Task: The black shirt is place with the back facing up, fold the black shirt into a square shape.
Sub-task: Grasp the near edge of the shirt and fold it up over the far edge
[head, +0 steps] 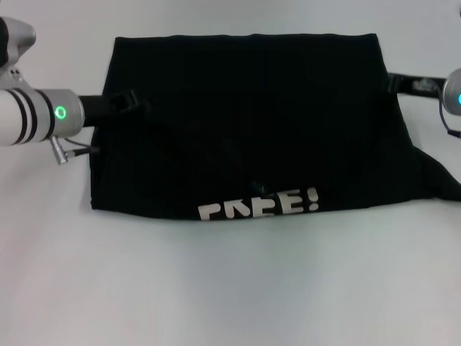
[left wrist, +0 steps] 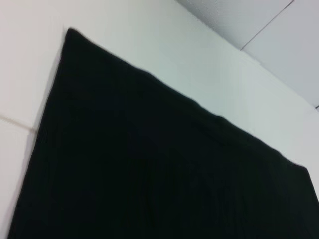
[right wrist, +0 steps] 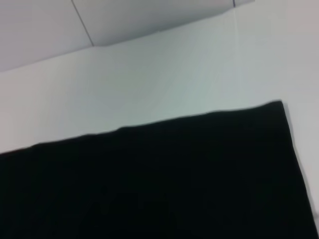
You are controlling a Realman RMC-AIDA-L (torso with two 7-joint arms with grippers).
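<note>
Next, the right gripper releases the black shirt's upper layer on the shirt's side edge, slightly nearer than its far corner (head: 394,87). The shirt now lies on the white table.
The black shirt (head: 245,122) lies on the white table as a wide folded shape, with cream "FREE!" lettering (head: 258,204) upright along its near edge. A loose flap (head: 439,176) trails off at the near right. My left gripper (head: 122,102) is at the shirt's left edge, towards the far corner. My right gripper (head: 398,83) is at the shirt's right edge, near the far corner. Both merge with the dark cloth. The left wrist view shows only the shirt (left wrist: 149,164) and table, and so does the right wrist view (right wrist: 159,184).
The white table (head: 230,288) surrounds the shirt, with bare surface in front of it. The silver left arm (head: 36,115) reaches in from the left. The right arm (head: 452,94) reaches in from the right edge.
</note>
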